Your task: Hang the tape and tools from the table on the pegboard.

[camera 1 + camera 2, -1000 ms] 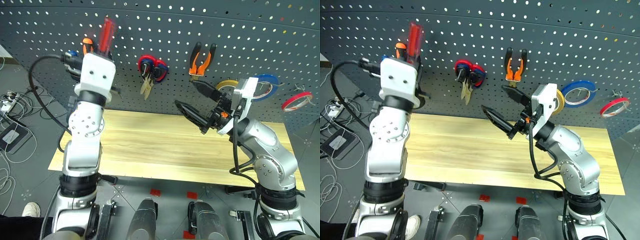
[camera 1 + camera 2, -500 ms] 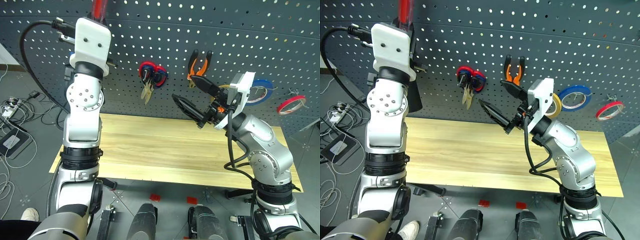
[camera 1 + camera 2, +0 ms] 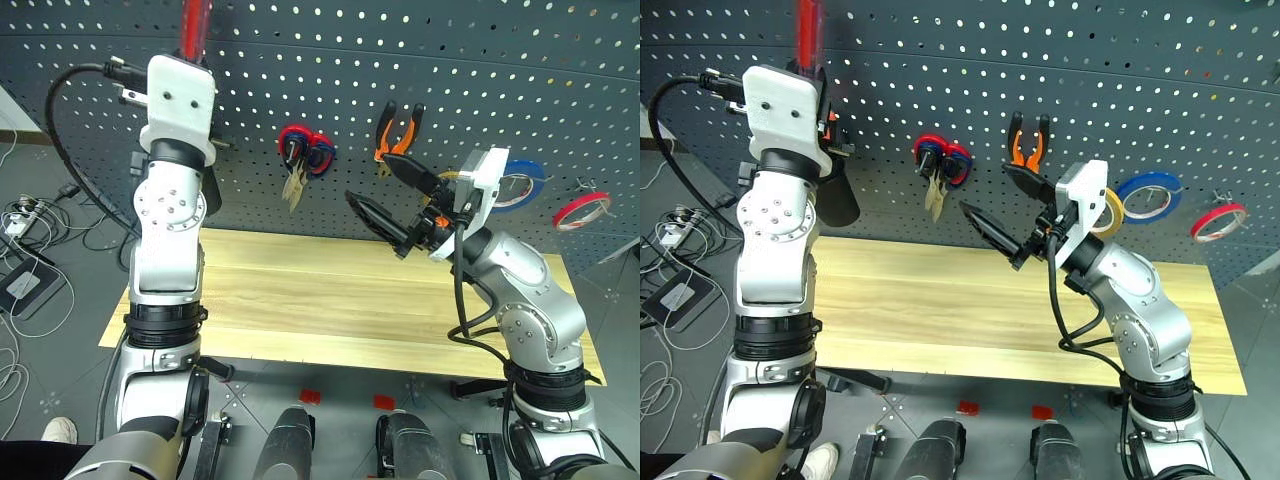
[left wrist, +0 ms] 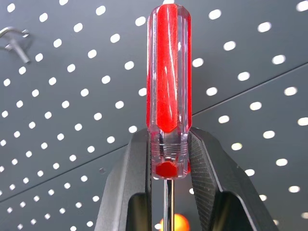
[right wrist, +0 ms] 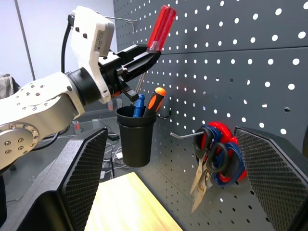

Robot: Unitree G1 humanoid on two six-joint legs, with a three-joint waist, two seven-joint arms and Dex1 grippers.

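My left gripper will let go of the red-handled screwdriver in the black cup (image 3: 180, 128) beside the orange-handled screwdriver.
My left gripper (image 4: 168, 161) is shut on the base of the red-handled screwdriver (image 4: 169, 82), held handle-up close to the pegboard (image 3: 320, 60), above a black cup (image 5: 136, 139). The same screwdriver (image 3: 193, 25) shows above my left wrist. My right gripper (image 3: 380, 192) hangs open and empty above the table (image 3: 290, 290), in front of the board. The orange-and-black pliers (image 3: 398, 128) hang on the board. Dark-handled scissors (image 5: 219, 159) hang on one hook with a red-handled pair. The tan tape (image 3: 1112, 208) hangs partly hidden behind my right wrist.
The black cup holds an orange-handled and a blue-handled screwdriver (image 5: 154, 98). A blue roll (image 3: 530, 175) and a red roll (image 3: 583, 208) hang at the right of the board. A bare metal hook (image 4: 14, 41) sticks out near the screwdriver. Cables lie on the floor at the left.
The head camera has tilted, shifting the whole picture. My left gripper has carried the screwdriver a little higher along the board. The right gripper has stayed open in place.
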